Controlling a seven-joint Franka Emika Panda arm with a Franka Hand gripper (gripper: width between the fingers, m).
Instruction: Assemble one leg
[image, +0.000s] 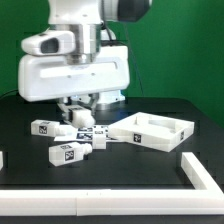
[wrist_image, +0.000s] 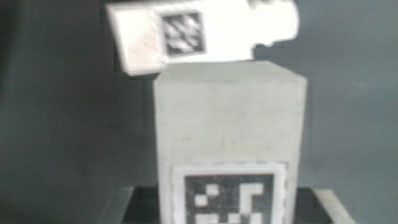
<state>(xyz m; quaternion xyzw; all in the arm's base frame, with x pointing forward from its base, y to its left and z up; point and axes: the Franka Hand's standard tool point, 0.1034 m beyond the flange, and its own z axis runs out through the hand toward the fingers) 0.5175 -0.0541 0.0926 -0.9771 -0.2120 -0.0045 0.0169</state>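
Next, I let go of the white leg with my gripper on the bare dark table (image: 30, 143) next to the square ends of the loose legs.
In the wrist view a white square-sided leg (wrist_image: 224, 120) fills the middle and runs out from between my fingers, with its marker tag close to them. The dark fingertips (wrist_image: 148, 202) sit against both of its sides, so my gripper (wrist_image: 228, 205) is shut on the leg. A second leg (wrist_image: 192, 36) lies slanted just beyond its far end. In the exterior view my gripper (image: 85, 113) is low over the table, and the held leg shows between the fingers below the hand.
Two more legs (image: 43, 127) (image: 68, 153) lie loose toward the exterior view's left. The large white square panel (image: 152, 128) lies on the exterior view's right. Several marker tags (image: 97, 134) show just in front of the gripper. A white wall (image: 203, 173) borders the front right.
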